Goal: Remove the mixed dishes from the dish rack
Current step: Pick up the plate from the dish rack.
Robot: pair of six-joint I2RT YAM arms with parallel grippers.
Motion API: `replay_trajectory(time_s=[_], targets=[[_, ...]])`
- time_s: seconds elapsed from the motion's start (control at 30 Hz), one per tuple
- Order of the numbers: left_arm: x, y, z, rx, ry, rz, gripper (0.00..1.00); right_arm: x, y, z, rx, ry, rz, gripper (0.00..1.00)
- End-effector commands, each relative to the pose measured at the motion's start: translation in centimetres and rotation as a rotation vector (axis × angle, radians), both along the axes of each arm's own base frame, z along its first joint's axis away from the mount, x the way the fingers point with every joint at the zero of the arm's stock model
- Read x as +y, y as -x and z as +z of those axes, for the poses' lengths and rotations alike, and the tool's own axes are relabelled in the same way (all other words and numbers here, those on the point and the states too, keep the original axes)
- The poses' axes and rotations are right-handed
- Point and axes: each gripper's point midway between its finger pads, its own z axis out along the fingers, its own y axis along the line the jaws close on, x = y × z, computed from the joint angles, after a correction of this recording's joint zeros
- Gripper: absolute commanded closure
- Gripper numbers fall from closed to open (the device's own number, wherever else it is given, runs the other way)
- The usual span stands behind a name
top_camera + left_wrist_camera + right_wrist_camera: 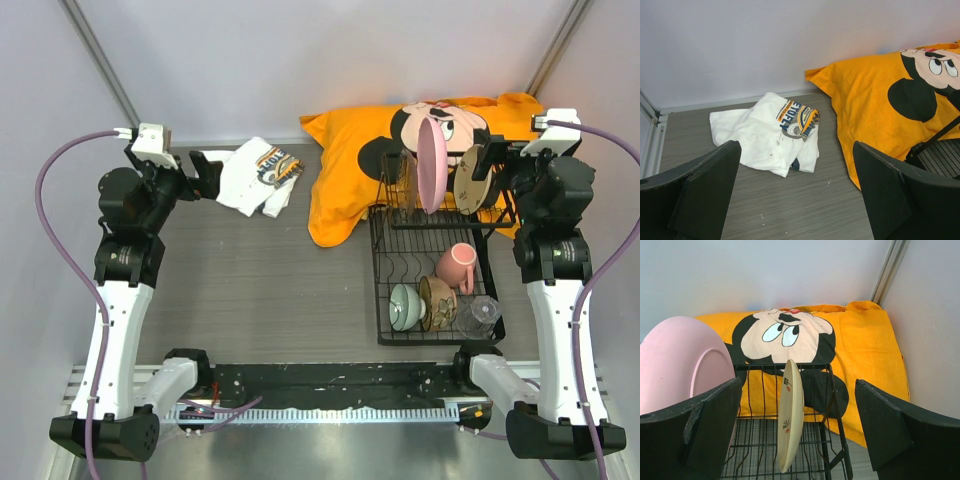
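Observation:
Next, I close my right gripper on the pink plate's upper rim [439, 129], beside the tan speckled plate.
The black wire dish rack [379, 285] stands on the right of the table. A pink plate [433, 165] and a tan speckled plate [470, 180] stand on edge at its far end. A pink mug [457, 265], a pale green bowl [404, 305], a brown patterned bowl [437, 302] and a small clear glass [480, 313] sit at its near end. My right gripper [492, 172] is open and empty, level with the tan plate [790, 415], which stands ahead between its fingers [705, 425] without touching them. The pink plate [680, 360] is on its left. My left gripper [205, 172] is open and empty, far to the left.
An orange Mickey Mouse cloth [400, 135] lies bunched behind and partly under the rack's far end. A folded white T-shirt [255, 175] lies at the back left, just ahead of the left gripper [795, 165]. Walls close the back and sides. A black rail [330, 385] runs along the near edge.

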Motion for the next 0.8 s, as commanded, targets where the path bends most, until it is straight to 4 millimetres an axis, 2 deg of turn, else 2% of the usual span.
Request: replay_trajectory(time_s=[0.0,0.37,0.5,0.77], targets=[[0.0,0.3,1.4,-0.058,-0.01,-0.009,0.0,0.0,0.9,2.8,-0.075,0.007,-0.004,0.0],[0.2,0.3,1.2,-0.051,-0.013,0.001,0.0,0.4,0.8,3.0,-0.062,0.006,0.021,0.0],[0.2,0.3,1.1,-0.05,-0.013,0.002,0.0,0.4,1.1,3.7,-0.075,0.008,0.021,0.0],[0.3,0.4,0.8,-0.033,-0.015,0.008,0.0,2.1,1.5,4.5,-0.08,0.016,0.117,0.0]])
